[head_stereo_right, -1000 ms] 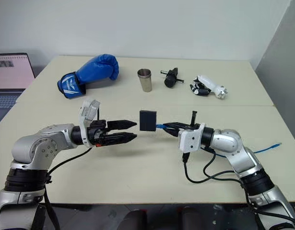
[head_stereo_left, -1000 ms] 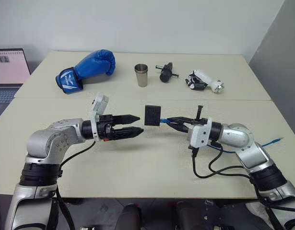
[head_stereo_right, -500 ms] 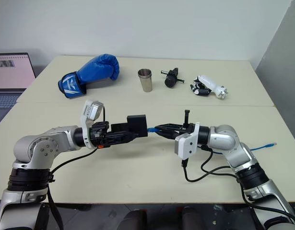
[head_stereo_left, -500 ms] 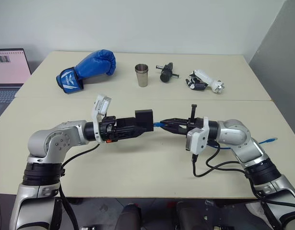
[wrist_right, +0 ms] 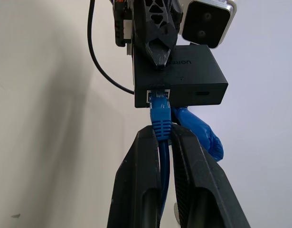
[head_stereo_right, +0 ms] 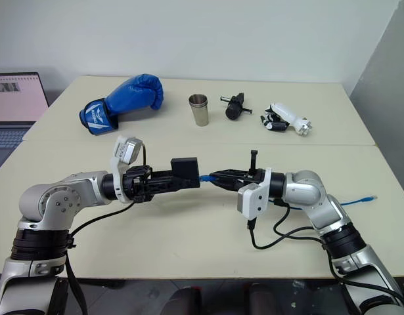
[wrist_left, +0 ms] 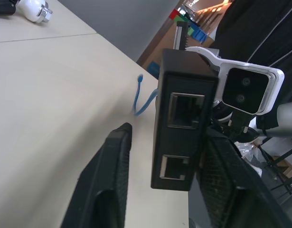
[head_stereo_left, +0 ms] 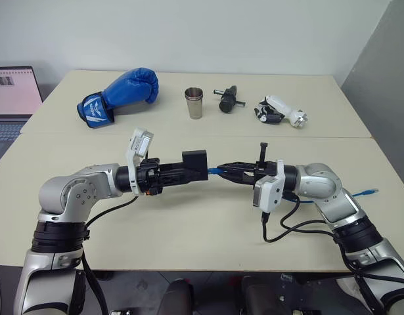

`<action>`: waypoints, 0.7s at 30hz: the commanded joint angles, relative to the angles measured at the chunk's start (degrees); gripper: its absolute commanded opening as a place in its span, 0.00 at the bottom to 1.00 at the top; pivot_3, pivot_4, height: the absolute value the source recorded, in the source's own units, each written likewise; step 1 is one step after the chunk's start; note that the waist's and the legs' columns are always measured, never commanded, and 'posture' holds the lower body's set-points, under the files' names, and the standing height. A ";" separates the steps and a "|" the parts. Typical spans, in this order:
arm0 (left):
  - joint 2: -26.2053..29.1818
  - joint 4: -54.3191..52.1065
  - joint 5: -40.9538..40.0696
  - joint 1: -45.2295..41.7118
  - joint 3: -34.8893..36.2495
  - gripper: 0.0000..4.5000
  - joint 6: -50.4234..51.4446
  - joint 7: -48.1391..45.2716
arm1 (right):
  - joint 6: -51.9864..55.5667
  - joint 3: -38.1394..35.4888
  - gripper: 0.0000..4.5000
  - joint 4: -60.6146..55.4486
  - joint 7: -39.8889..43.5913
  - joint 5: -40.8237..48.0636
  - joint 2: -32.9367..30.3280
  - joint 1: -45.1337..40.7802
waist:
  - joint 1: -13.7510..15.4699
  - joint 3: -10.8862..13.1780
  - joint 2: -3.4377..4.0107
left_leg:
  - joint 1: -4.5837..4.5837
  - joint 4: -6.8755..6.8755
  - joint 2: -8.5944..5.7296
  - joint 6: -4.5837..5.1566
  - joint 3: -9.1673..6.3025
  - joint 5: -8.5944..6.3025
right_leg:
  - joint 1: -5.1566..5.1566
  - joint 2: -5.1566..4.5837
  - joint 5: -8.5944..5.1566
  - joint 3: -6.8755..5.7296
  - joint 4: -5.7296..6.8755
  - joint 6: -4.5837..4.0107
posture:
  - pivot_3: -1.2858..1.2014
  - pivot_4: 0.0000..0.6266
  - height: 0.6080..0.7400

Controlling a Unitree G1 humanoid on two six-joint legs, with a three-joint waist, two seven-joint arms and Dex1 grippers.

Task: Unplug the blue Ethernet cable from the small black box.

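Note:
The blue plug is pinched only by its ribbed tail in my right gripper, so that gripper should open, roll its wrist and grip the plug (wrist_right: pixel 160 105) close to the port.
The small black box (head_stereo_left: pixel 195 164) hangs above the table between my two hands. My left gripper (head_stereo_left: pixel 192 172) is closing on the small black box from the left, one finger along each side. The box's two open ports (wrist_left: pixel 183 110) face the left wrist view. The blue Ethernet cable (wrist_right: pixel 160 114) is plugged into a port on the box's opposite edge. My right gripper (wrist_right: pixel 163 130) is shut on the cable just behind its plug. From there the cord runs back under my right arm, and its free end (head_stereo_left: pixel 369 192) lies on the table at the right.
Along the far side of the table (head_stereo_left: pixel 188 223) lie a blue boxing glove (head_stereo_left: pixel 119 95), a metal cup (head_stereo_left: pixel 194 103), a black cylindrical tool (head_stereo_left: pixel 226 100) and a white and black device (head_stereo_left: pixel 280 111). A laptop (head_stereo_left: pixel 8 98) stands at the far left.
My hands came together, bringing the box on its cable between my left gripper's open fingers. Those fingers then began closing on the box. My right gripper kept its hold on the cable.

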 commanded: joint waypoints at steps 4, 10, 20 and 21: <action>0.46 -0.27 1.16 -0.56 0.11 0.18 -1.35 -0.58 | -2.16 0.24 0.02 -1.18 0.46 -0.36 0.04 -1.35 | 0.00 0.00 0.00 | 0.00 0.00 0.00 0.00 0.00 0.00 | 0.00 0.00 0.00 0.00 0.00 0.00 | 0.52 0.24 1.00; 0.53 0.45 2.00 -1.14 0.15 0.18 -1.55 -1.25 | -1.00 0.05 0.21 -1.33 1.49 0.21 -0.63 -1.13 | 0.00 0.00 0.00 | 0.00 0.00 0.00 0.00 0.00 0.00 | 0.00 0.00 0.00 0.00 0.00 0.00 | 0.52 0.24 1.00; 1.34 0.61 5.91 -1.45 -0.95 0.18 -6.49 -3.75 | 6.51 -2.00 0.58 -11.34 5.37 7.78 -4.69 2.57 | 0.12 0.00 0.00 | -0.01 0.01 0.00 0.00 -0.01 0.00 | 0.01 -0.01 0.00 0.00 0.00 0.00 | 0.52 0.24 1.00; 1.51 0.66 6.52 -1.46 -1.19 0.18 -7.41 -4.33 | 9.97 -2.48 0.58 -13.58 6.15 10.43 -5.54 3.34 | 0.13 0.00 0.00 | -0.01 0.01 -0.01 0.00 -0.01 0.00 | 0.02 -0.01 0.00 0.00 0.00 0.00 | 0.52 0.24 1.00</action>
